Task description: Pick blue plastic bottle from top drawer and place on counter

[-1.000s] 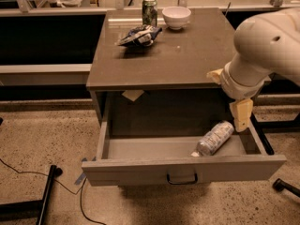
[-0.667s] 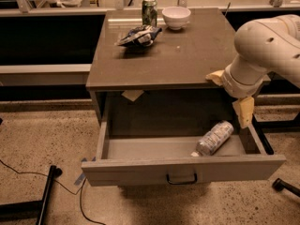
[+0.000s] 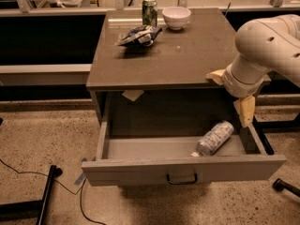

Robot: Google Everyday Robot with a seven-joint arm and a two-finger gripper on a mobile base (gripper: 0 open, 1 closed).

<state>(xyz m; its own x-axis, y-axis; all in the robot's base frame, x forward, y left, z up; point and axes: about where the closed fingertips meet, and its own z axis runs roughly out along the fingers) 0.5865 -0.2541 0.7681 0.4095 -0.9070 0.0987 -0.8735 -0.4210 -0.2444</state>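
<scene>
I should next move my gripper to the back end (image 3: 222, 131) of the blue plastic bottle, opposite the bottle's cap, and close it there.
The top drawer (image 3: 140, 170) is pulled wide open under the counter (image 3: 187, 55). The blue plastic bottle (image 3: 214, 138) lies on its side at the drawer's right end, cap toward the front panel. My gripper (image 3: 231, 94) hangs at the counter's right front corner, above and just right of the bottle, not touching it. One pale finger (image 3: 245, 111) points down over the drawer's right wall and the other (image 3: 215, 76) lies by the counter edge. They stand apart with nothing between them.
On the counter's back stand a green can (image 3: 149, 11), a white bowl (image 3: 176, 17) and a crumpled snack bag (image 3: 139, 35). A dark stand leg and cable (image 3: 47, 191) lie on the floor at the left. A black caster (image 3: 285, 186) sits at the right.
The arm and gripper have barely shifted, a touch to the right. The bottle and drawer have not moved.
</scene>
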